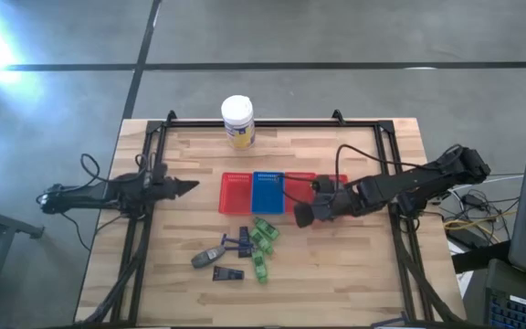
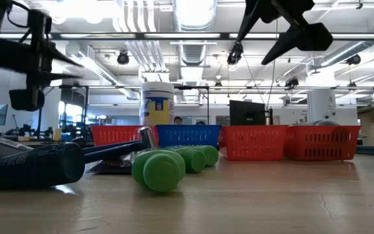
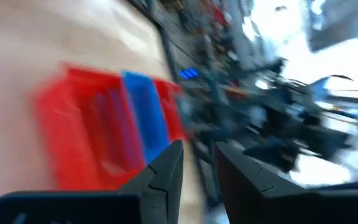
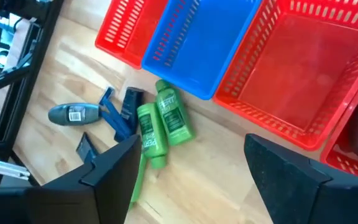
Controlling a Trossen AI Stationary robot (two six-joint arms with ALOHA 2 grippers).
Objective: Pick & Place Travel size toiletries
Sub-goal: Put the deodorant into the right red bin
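The grey rounded tube lies beside the dark navy flat pieces, and my left gripper should close around the middle of the grey rounded tube (image 1: 207, 258).
The toiletries lie in a loose cluster on the wooden table in front of the trays: bright green bottles (image 1: 265, 236) (image 4: 166, 121), a grey rounded tube (image 1: 210, 257) (image 4: 73, 114) and dark navy flat pieces (image 1: 237, 242) (image 4: 120, 115). My right gripper (image 1: 301, 215) (image 4: 191, 168) is open and empty, above the table just right of the cluster and in front of the red trays. My left gripper (image 1: 192, 187) (image 3: 197, 168) is partly open and empty, at the table's left, pointing toward the trays.
A row of small mesh trays, red (image 1: 236, 193), blue (image 1: 268, 192) and red (image 1: 313, 181), stands at mid-table behind the cluster. A large white jar with a yellow label (image 1: 237, 121) stands at the far edge. A black frame (image 1: 153, 146) runs around the table's edges.
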